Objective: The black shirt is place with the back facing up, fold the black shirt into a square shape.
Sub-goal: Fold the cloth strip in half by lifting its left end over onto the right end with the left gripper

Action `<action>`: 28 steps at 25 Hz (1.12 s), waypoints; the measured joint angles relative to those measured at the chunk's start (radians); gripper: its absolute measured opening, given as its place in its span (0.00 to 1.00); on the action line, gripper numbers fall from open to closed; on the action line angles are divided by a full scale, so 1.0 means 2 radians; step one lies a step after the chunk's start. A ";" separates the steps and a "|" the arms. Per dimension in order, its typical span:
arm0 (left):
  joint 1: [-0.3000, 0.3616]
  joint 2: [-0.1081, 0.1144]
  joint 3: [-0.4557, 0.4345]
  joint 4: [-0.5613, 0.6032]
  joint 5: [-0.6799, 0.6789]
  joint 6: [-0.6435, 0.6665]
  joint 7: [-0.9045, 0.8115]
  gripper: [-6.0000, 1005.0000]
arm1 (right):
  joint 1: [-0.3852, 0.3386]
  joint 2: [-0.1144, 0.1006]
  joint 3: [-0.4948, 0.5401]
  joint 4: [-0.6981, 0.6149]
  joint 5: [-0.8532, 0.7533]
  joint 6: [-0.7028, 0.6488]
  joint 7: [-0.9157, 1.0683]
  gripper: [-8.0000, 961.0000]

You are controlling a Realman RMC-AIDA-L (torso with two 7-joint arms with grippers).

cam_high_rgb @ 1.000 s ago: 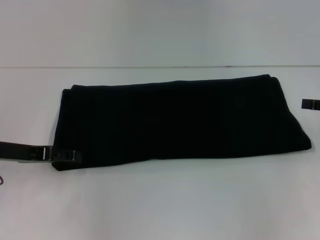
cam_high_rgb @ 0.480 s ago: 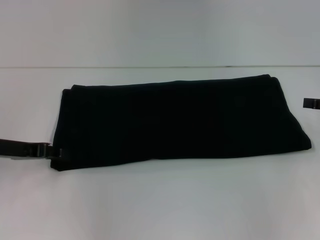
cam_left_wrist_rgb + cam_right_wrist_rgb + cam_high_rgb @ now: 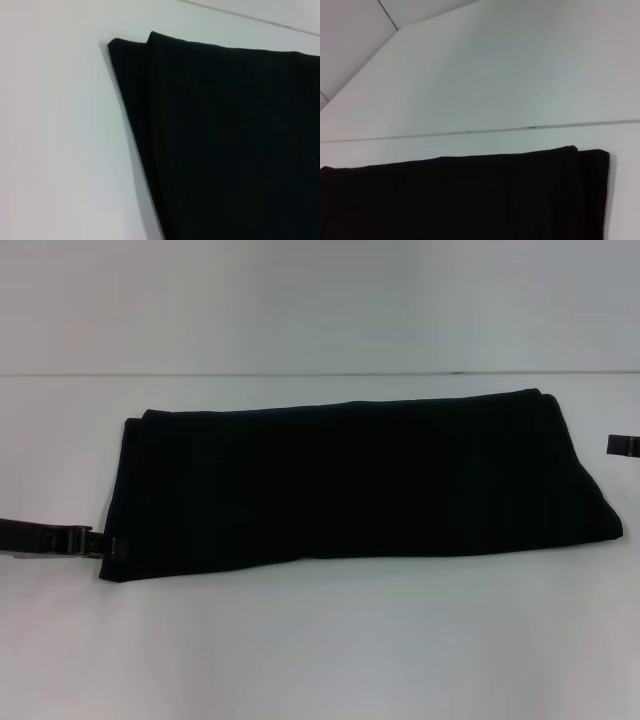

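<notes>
My left fingers sit too far in over the black shirt's near corner; I need to open, back off, pinch the shirt's outer edge (image 3: 104,566).
The black shirt (image 3: 360,480) lies flat on the white table (image 3: 320,640), folded into a long band running left to right, plain side up. My left gripper (image 3: 105,544) is low at the band's near left corner, its tip just at the cloth's edge. My right gripper (image 3: 622,445) shows only as a small dark piece at the frame's right edge, a short way off the shirt's right end. In the left wrist view the shirt (image 3: 230,140) shows a layered corner. The right wrist view shows the shirt's (image 3: 465,200) far edge.
A thin seam line (image 3: 300,374) crosses the white surface behind the shirt. Bare white tabletop surrounds the cloth on all sides, with the widest stretch in front of it.
My left gripper has drawn back to the left, from lying over the shirt's near left corner to its edge. The shirt has stayed put. The right gripper edged slightly right.
</notes>
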 joint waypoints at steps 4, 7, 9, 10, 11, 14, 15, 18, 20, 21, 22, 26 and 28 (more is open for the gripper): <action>0.000 0.000 0.000 0.000 0.000 -0.003 0.000 0.43 | 0.000 0.000 0.000 0.000 0.000 0.003 0.000 0.86; 0.001 -0.001 0.001 0.000 0.000 -0.006 0.000 0.53 | 0.001 0.001 0.000 0.000 0.000 0.003 0.000 0.86; 0.002 -0.002 0.002 0.000 0.002 -0.006 0.000 0.53 | 0.001 0.001 0.000 0.000 0.000 0.003 0.000 0.86; 0.002 -0.003 0.002 0.000 0.003 -0.006 0.000 0.53 | 0.002 0.001 0.000 0.000 0.000 0.003 0.000 0.86; 0.002 -0.003 0.002 0.000 0.004 -0.006 0.000 0.53 | 0.002 0.001 0.000 0.000 0.000 0.003 0.000 0.86; 0.002 -0.003 0.003 0.000 0.006 -0.006 0.000 0.53 | 0.003 0.001 0.000 0.000 0.000 0.003 0.000 0.86; 0.002 -0.003 0.003 -0.001 0.006 -0.006 0.000 0.53 | 0.003 0.000 0.000 0.000 0.000 0.003 0.000 0.86; 0.003 -0.003 0.004 -0.001 0.006 -0.006 0.000 0.53 | 0.003 0.000 0.000 0.000 0.000 0.003 0.000 0.86; 0.002 -0.003 0.007 -0.001 0.006 -0.006 0.001 0.53 | 0.003 0.000 0.000 0.000 0.000 0.003 0.000 0.86; 0.002 -0.003 0.009 -0.001 0.006 -0.008 0.002 0.53 | 0.003 0.000 0.000 0.000 0.000 0.003 0.000 0.86; 0.002 -0.003 0.011 -0.001 0.006 -0.010 0.003 0.53 | 0.003 -0.001 0.000 0.000 0.000 0.003 0.000 0.86; 0.002 -0.004 0.012 -0.001 0.007 -0.015 0.004 0.51 | 0.003 -0.002 0.006 -0.001 0.000 0.000 0.000 0.86; 0.001 -0.003 0.012 0.000 0.009 -0.015 0.004 0.48 | 0.003 -0.002 0.009 -0.001 0.000 -0.001 0.000 0.86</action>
